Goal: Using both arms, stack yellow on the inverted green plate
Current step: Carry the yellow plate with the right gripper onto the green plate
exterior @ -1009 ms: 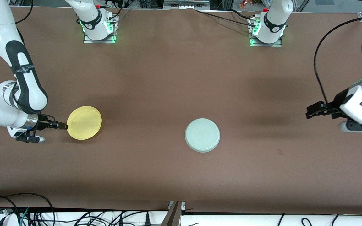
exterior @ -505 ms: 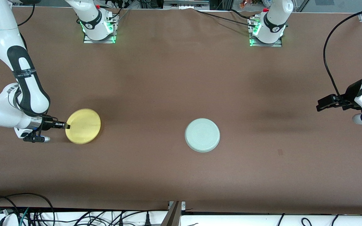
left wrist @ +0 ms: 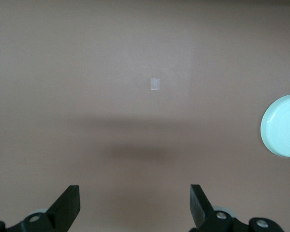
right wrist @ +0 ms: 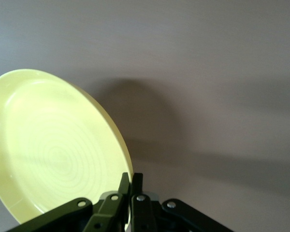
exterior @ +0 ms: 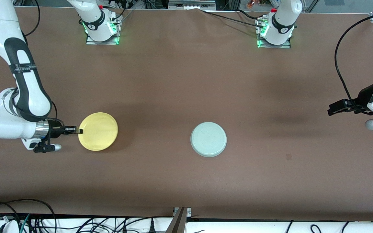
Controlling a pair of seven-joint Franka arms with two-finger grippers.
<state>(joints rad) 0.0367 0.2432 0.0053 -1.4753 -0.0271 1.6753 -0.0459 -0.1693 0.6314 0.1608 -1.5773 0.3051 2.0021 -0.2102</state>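
Observation:
The yellow plate, now held tilted above the table, will go down from my right gripper onto the middle of the pale green plate's upturned bottom (exterior: 211,137).
My right gripper (exterior: 76,130) is shut on the rim of the yellow plate (exterior: 98,131) and holds it above the table at the right arm's end. In the right wrist view the fingers (right wrist: 134,186) pinch the plate's edge, and the yellow plate (right wrist: 53,150) stands tilted. The pale green plate (exterior: 208,139) lies upside down on the table near the middle, rings showing; it also shows in the left wrist view (left wrist: 282,125). My left gripper (exterior: 332,108) is open and empty, up over the left arm's end of the table, well apart from the green plate.
The brown table cover (exterior: 186,81) spans the whole view. A small pale mark (exterior: 288,157) lies on it nearer the front camera than the left gripper. Both arm bases (exterior: 101,26) stand along the edge farthest from that camera. Cables hang at the front edge.
My right gripper has carried the yellow plate toward the green plate, turning it as it goes. My left gripper has drawn back toward the left arm's end of the table.

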